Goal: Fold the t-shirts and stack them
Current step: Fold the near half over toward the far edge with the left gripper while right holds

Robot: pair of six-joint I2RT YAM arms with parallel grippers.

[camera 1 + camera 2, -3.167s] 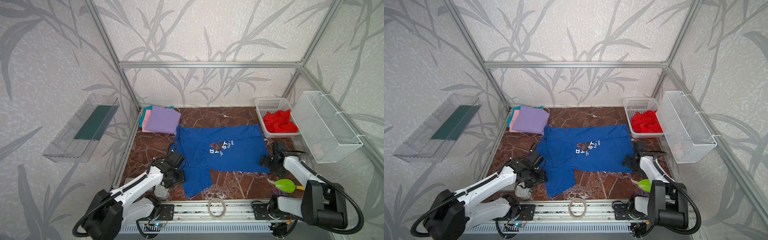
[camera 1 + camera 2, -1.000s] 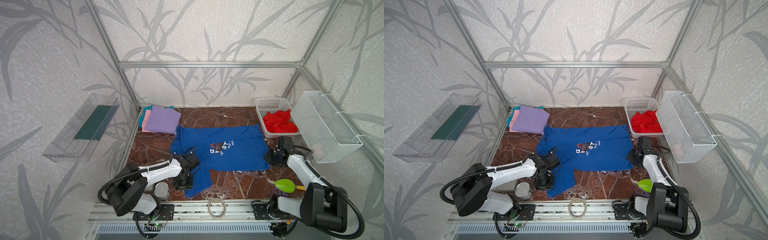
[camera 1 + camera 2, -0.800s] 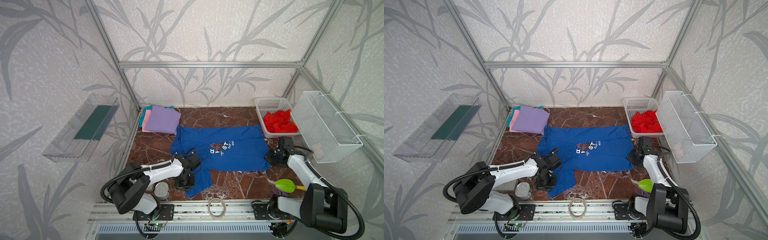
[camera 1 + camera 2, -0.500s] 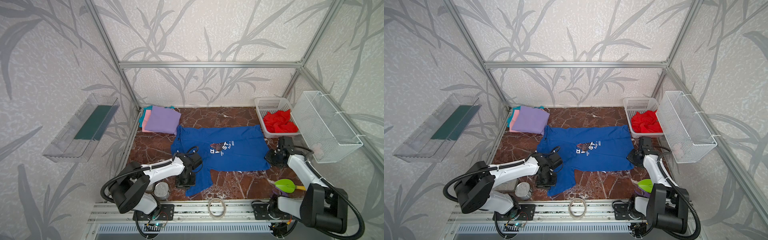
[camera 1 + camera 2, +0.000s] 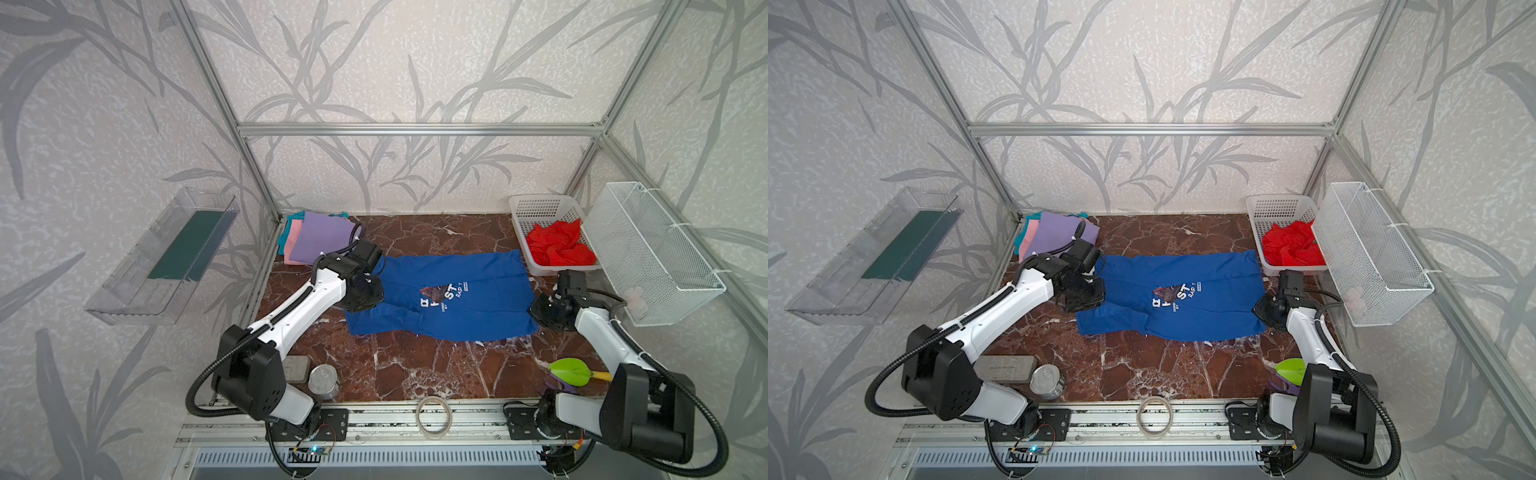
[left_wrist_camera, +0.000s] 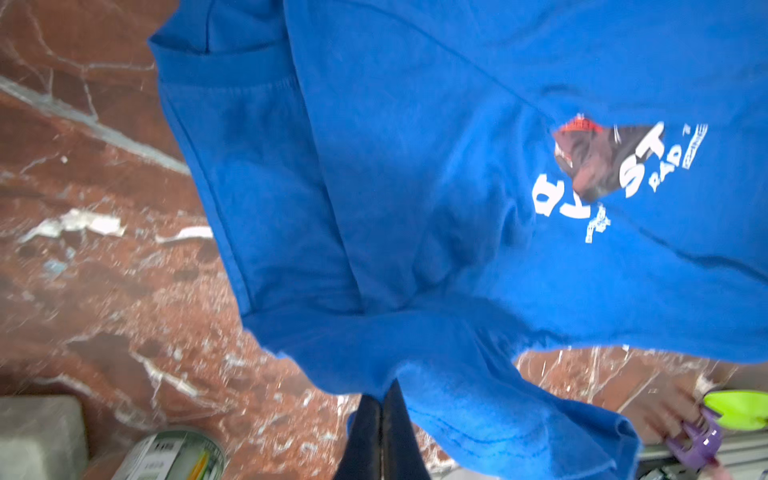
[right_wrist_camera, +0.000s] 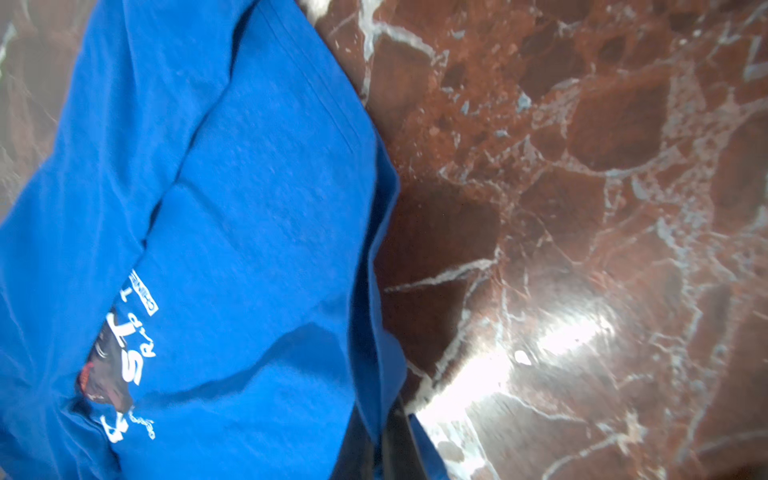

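My left gripper will release the fold of cloth on the royal blue t-shirt's back edge [image 5: 390,262], close to the lavender t-shirt.
The royal blue t-shirt [image 5: 457,299] [image 5: 1183,299] with white chest lettering lies spread across the middle of the marble table. My left gripper [image 5: 368,297] [image 6: 382,399] is shut on a fold of its cloth at the shirt's left side, and the cloth hangs from the tips above the table. At the shirt's right edge my right gripper [image 5: 540,311] [image 7: 384,419] is shut on the hem. A crumpled red t-shirt [image 5: 559,247] fills the white perforated basket [image 5: 540,201]. Folded lavender [image 5: 320,241], pink [image 5: 294,237] and teal [image 5: 284,245] t-shirts are stacked at the back left.
A white wire basket [image 5: 652,249] hangs on the right wall and a clear shelf [image 5: 166,257] on the left wall. Near the front edge sit a tin can [image 5: 324,380], a grey block [image 5: 297,368], a tape ring [image 5: 434,415], a green toy shovel and a purple toy [image 5: 569,372].
My left gripper has shut on the blue flap that reached toward the front and carried it back and left, so the shirt's front edge now runs nearly straight. The right gripper has barely moved.
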